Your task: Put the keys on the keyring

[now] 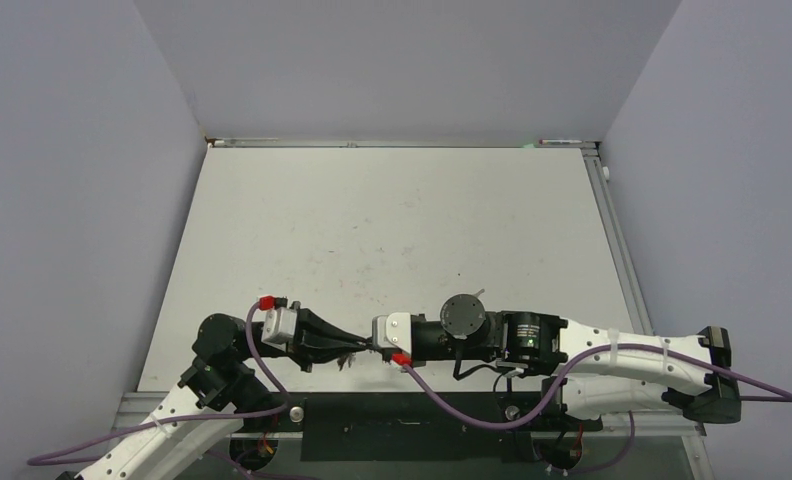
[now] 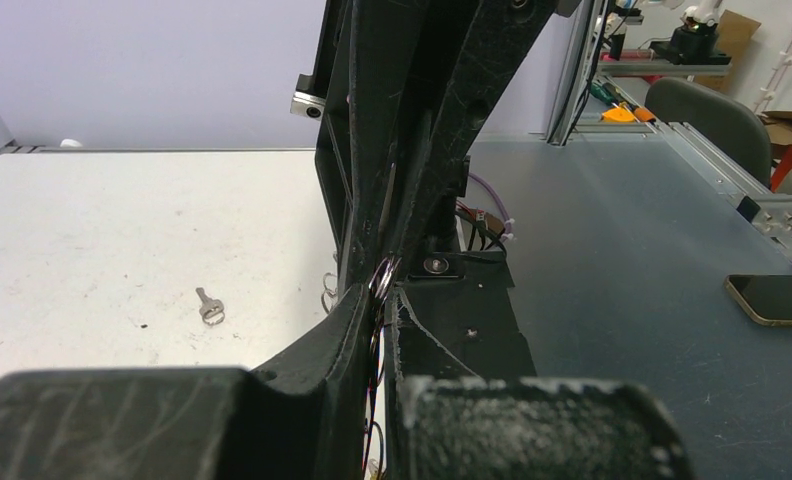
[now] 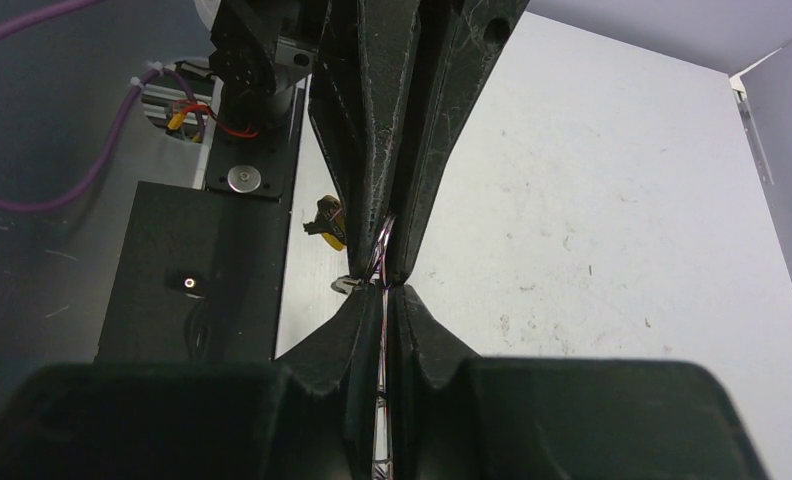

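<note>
Several keyring rims sit in a heap across the fingers of both my grippers. So my left gripper needs to open and pinch just the keyring rim at my right gripper's tips [image 3: 384, 283].
The keyring shows edge-on as a thin silvery rim [image 2: 383, 275], pinched from both sides. My left gripper [image 2: 384, 292] is shut on it from below in the left wrist view, and the right gripper's fingers [image 2: 412, 120] come down from above. In the right wrist view my right gripper [image 3: 384, 290] is shut on the same ring [image 3: 382, 238]. In the top view the two grippers meet tip to tip, left [image 1: 352, 343] and right [image 1: 370, 343]. A plain silver key [image 2: 209, 305] lies on the table. A yellow-headed key [image 3: 328, 222] hangs by the fingers.
The white table [image 1: 392, 230] has walls on three sides and a metal rail along its near edge [image 3: 302, 290]. A black plate [image 3: 192, 270] lies below that edge. A phone [image 2: 772, 298] lies on the dark bench off the table.
</note>
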Tool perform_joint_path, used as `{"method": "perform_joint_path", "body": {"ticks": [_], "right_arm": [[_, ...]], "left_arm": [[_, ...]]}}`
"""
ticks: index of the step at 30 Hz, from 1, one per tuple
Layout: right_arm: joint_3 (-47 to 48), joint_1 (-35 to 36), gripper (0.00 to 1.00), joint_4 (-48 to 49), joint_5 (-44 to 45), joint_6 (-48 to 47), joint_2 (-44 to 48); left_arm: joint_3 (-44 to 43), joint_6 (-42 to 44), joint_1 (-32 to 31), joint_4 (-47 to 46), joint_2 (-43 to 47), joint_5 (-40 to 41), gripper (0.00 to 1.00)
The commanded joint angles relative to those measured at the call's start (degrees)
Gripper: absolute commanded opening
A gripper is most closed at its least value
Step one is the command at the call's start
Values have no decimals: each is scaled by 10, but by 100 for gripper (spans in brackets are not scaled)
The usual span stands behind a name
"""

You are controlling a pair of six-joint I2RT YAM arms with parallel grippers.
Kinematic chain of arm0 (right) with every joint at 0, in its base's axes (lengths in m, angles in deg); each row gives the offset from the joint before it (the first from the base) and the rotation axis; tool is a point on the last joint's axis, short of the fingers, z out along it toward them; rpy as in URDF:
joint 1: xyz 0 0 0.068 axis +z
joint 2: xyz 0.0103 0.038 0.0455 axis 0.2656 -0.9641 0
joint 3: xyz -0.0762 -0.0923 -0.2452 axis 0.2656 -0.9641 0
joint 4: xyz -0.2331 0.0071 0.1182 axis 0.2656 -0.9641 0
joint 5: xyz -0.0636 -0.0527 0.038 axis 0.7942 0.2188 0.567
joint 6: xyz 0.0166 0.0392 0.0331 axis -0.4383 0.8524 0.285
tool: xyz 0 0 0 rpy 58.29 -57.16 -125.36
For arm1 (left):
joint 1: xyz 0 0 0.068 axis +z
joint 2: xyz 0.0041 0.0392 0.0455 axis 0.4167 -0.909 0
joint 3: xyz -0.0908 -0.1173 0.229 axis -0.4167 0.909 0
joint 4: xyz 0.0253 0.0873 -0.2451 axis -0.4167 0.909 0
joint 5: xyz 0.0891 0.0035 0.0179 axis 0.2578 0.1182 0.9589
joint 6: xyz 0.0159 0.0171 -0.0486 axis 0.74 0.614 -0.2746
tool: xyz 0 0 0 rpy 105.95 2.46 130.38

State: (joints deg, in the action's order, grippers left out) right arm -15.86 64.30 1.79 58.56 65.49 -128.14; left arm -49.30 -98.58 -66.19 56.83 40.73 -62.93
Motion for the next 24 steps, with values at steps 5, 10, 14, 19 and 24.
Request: {"method": "perform_joint_path", "body": {"ticks": [5,10,14,19,24], "right_arm": [[21,-41,5,34,-66,-13,-7],[23,-60,5,10,-81,-9,-6],[23,-60,5,5,-76,-7,-7],[24,-60,5,-3,-77,-6,-9],[32,-56,5,-21,-80,-5,-9]], "left_arm": [[-18,39,-4,5,11,38,18],[-41,80,-8,64,4,49,36],[-75,111,-13,125,-13,50,44],[-128,170,-20,228,-31,69,52],[-185,226,-21,315,-46,80,51]]}}
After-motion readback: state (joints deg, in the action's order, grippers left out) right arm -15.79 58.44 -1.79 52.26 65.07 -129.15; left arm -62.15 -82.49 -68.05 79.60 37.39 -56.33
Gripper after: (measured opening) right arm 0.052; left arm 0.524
